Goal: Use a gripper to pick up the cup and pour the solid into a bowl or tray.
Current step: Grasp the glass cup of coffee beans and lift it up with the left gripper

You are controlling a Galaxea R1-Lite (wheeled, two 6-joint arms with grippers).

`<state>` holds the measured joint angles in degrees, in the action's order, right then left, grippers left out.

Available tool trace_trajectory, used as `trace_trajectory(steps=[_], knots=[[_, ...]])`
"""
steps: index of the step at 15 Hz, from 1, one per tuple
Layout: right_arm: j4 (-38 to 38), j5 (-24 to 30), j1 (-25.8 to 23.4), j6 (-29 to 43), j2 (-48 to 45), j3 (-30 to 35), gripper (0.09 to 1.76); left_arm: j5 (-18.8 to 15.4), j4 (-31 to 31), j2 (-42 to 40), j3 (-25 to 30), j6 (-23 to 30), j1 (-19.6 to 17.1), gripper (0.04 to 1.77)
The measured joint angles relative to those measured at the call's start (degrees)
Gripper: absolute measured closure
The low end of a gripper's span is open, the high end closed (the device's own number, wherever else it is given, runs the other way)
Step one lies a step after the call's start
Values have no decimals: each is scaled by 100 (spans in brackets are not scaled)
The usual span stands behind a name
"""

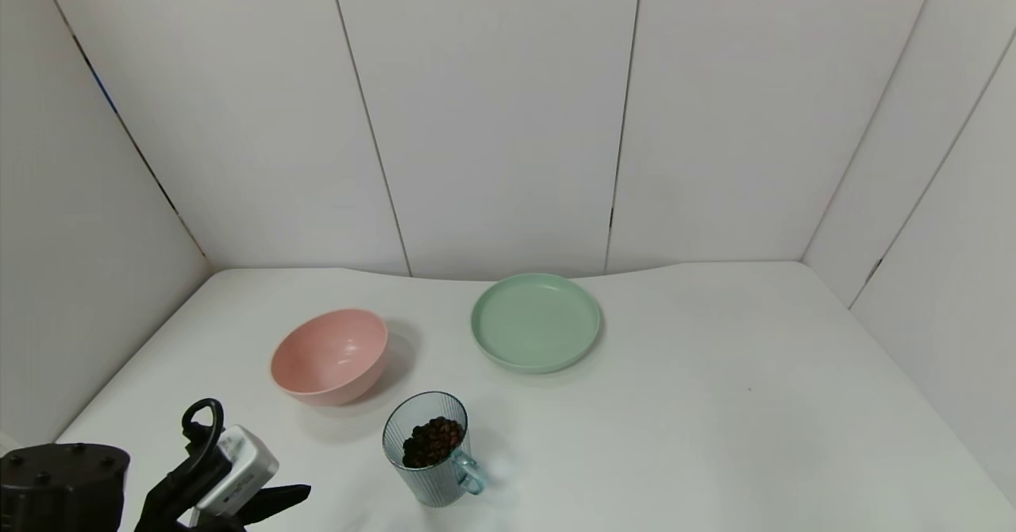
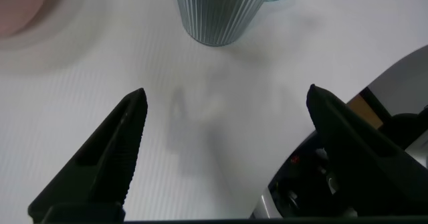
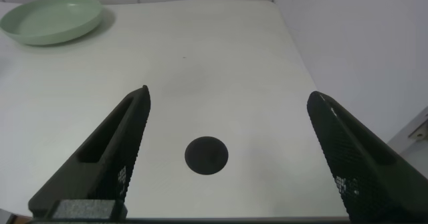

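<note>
My left gripper should close around the cup's ribbed body [image 1: 428,476] [image 2: 219,9] level with the beans, and I should have one of its fingers next to the cup's blue handle.
The cup [image 1: 429,449], ribbed blue-grey with a blue loop handle, stands upright near the table's front, holding the solid [image 1: 433,440], dark brown beans. The pale green plate [image 1: 536,321] lies empty behind it to the right. My left gripper [image 1: 270,504] is low at the front left, left of the cup and apart from it. In the left wrist view it [image 2: 227,100] is open and empty, with the cup [image 2: 214,13] ahead of its fingers. My right gripper [image 3: 227,97] is open and empty over bare table, out of the head view; the plate [image 3: 50,20] lies far off.
An empty pink bowl [image 1: 329,356] sits left of the plate, behind the cup, and shows in the left wrist view [image 2: 20,7]. White walls close the table at the back and sides. A black round spot [image 3: 206,156] marks the table under the right gripper.
</note>
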<state>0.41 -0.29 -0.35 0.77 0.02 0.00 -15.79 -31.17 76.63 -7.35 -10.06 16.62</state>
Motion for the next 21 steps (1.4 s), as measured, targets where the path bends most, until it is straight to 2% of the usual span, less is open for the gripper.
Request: trace_trajectory(steps=[8,11,15,21], knots=[[-1,0,2,2,0,0,14,39,-2728,1920,661,-24,199,9],[0,2,2,0,0,0,14,66,-2933,2300,725,-17,325,9],[-1,2,2,2,0,0,14,118,-3580,2659,735,28,402,9],[-1,0,0,0,0,0,14,269,-4979,3406,735,78,452,9]])
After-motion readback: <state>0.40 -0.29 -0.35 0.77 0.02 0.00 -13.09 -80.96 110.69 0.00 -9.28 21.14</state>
